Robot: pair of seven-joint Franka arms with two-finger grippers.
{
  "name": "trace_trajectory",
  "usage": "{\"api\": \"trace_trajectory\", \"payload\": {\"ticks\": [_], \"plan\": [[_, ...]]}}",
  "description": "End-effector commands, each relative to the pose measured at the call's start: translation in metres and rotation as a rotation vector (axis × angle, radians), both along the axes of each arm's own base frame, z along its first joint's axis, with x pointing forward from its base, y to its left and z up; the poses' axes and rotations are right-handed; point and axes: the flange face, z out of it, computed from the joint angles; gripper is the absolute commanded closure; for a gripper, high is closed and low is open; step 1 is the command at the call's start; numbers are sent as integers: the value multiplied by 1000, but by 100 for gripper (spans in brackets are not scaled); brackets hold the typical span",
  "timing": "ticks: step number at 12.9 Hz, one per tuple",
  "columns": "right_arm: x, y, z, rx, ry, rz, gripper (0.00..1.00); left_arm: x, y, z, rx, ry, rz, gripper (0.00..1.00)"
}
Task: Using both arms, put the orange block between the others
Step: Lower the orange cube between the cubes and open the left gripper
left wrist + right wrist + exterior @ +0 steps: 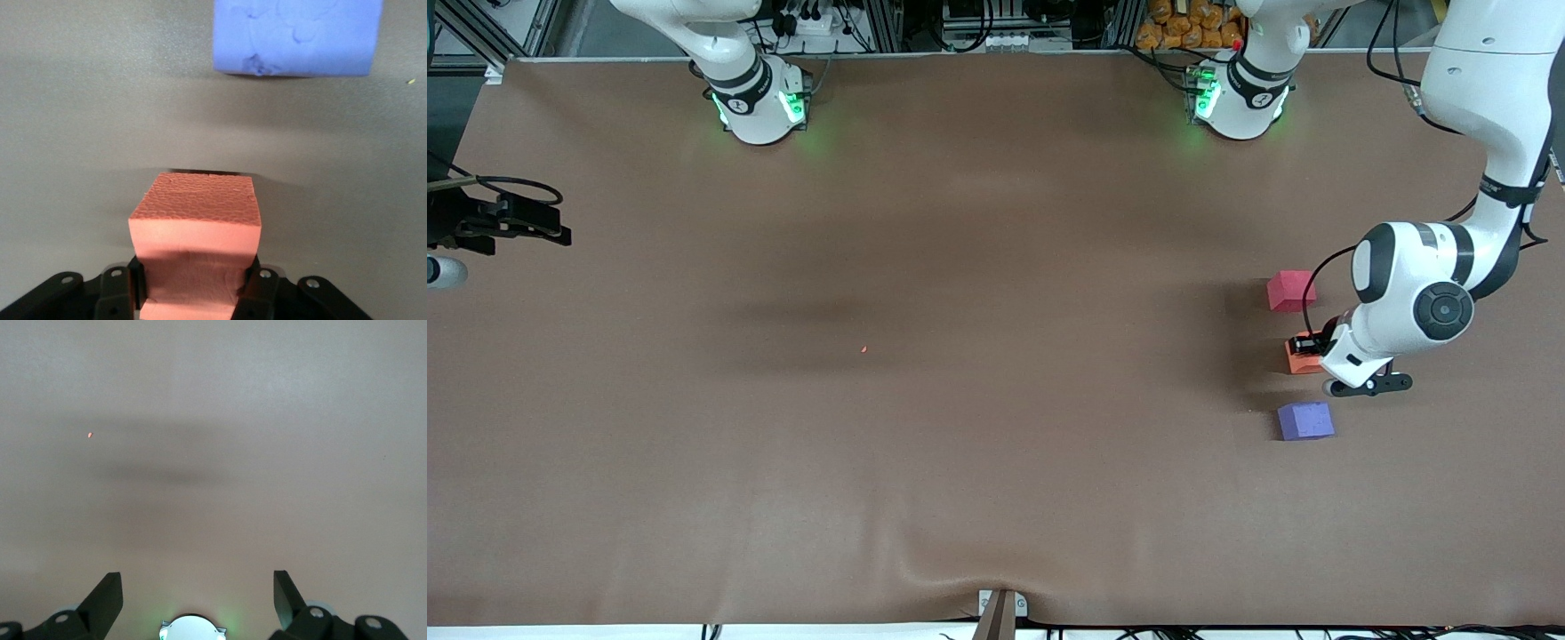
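Next, my left gripper puts the orange block down and lets go of it on the table (1295, 354) (270, 237) between the pinkish-red cube and the purple cube.
My left gripper (1310, 348) is shut on the orange block (1302, 360), low at the table surface. The block sits in line between the pinkish-red cube (1290, 290), farther from the front camera, and the purple cube (1305, 420), nearer to it. In the left wrist view the orange block (197, 213) fills the space between the black fingers (261, 293), squeezed in at its sides, with the purple cube (297, 37) ahead. My right gripper (197, 587) is open, raised over bare table with nothing between its fingers; that arm waits.
A tiny orange speck (864, 348) lies mid-table. A black device with cables (507, 220) juts in at the right arm's end of the table. The brown table cover (996, 498) wrinkles near a clamp (1000, 606) at the front edge.
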Motion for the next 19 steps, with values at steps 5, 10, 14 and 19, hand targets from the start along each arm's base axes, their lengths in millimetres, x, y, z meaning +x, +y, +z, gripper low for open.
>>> {"api": "trace_trajectory", "payload": {"ticks": [5, 10, 14, 19], "plan": [[-5, 1, 11, 9, -6, 19, 0, -2, -19, 4, -21, -22, -84, 100], [-3, -1, 13, -4, -14, 15, 0, -9, -23, -12, -33, -27, -102, 100], [-4, 0, 14, 0, -13, 12, 0, -10, -23, -18, -37, -18, -90, 0], [-3, -2, 13, -1, -19, 9, 0, 9, -23, 22, -22, -85, -83, 0]]}}
